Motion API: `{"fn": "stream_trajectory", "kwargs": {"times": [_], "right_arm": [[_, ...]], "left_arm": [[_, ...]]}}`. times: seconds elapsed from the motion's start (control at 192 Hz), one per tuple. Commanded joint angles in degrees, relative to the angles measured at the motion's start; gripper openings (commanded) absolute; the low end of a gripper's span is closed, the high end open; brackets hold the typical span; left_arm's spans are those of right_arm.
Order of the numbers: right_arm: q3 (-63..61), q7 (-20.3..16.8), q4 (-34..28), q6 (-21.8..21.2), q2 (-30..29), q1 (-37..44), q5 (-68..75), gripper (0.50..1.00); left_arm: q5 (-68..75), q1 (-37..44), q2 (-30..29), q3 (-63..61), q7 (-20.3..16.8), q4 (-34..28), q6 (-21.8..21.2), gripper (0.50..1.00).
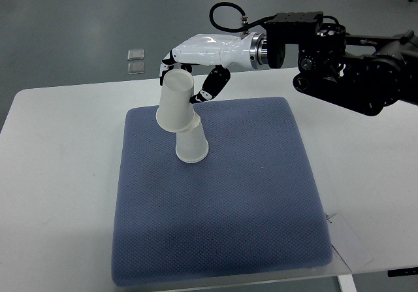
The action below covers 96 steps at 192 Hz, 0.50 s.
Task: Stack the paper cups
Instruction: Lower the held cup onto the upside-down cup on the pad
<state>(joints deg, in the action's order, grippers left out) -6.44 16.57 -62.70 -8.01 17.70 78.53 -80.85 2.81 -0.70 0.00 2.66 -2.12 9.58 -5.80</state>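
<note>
Next, my right gripper lets go of the held paper cup, nested over the standing white paper cup [194, 123] on the blue mat.
My right hand [186, 76] reaches in from the right edge and is shut on a white paper cup [175, 101], held upside down and tilted above the blue mat [215, 200]. Its fingers wrap the cup's upper part. Directly below it a second white paper cup [191, 146] stands upside down on the mat, flat on its rim. The held cup's rim overlaps the top of the standing cup; whether they touch I cannot tell. The left arm does not show.
The mat lies on a white table [59, 174]. Two small clear squares [135, 59] lie on the floor beyond the table's far edge. A white paper tag [349, 240] sticks out at the mat's front right corner.
</note>
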Motion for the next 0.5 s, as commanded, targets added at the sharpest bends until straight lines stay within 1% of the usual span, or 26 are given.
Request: {"fn": "stream_trajectory", "kwargs": {"times": [0.0, 0.495], "right_arm": [[0.81, 0.04, 0.3, 0.01, 0.14, 0.04, -0.8, 0.5], [2.39, 0.04, 1.18, 0.54, -0.04, -0.49, -3.0, 0.5]], "left_arm": [[0.0, 0.0, 0.0, 0.07, 0.01, 0.0, 0.0, 1.0], [0.0, 0.0, 0.0, -0.02, 0.01, 0.0, 0.0, 1.0]]}}
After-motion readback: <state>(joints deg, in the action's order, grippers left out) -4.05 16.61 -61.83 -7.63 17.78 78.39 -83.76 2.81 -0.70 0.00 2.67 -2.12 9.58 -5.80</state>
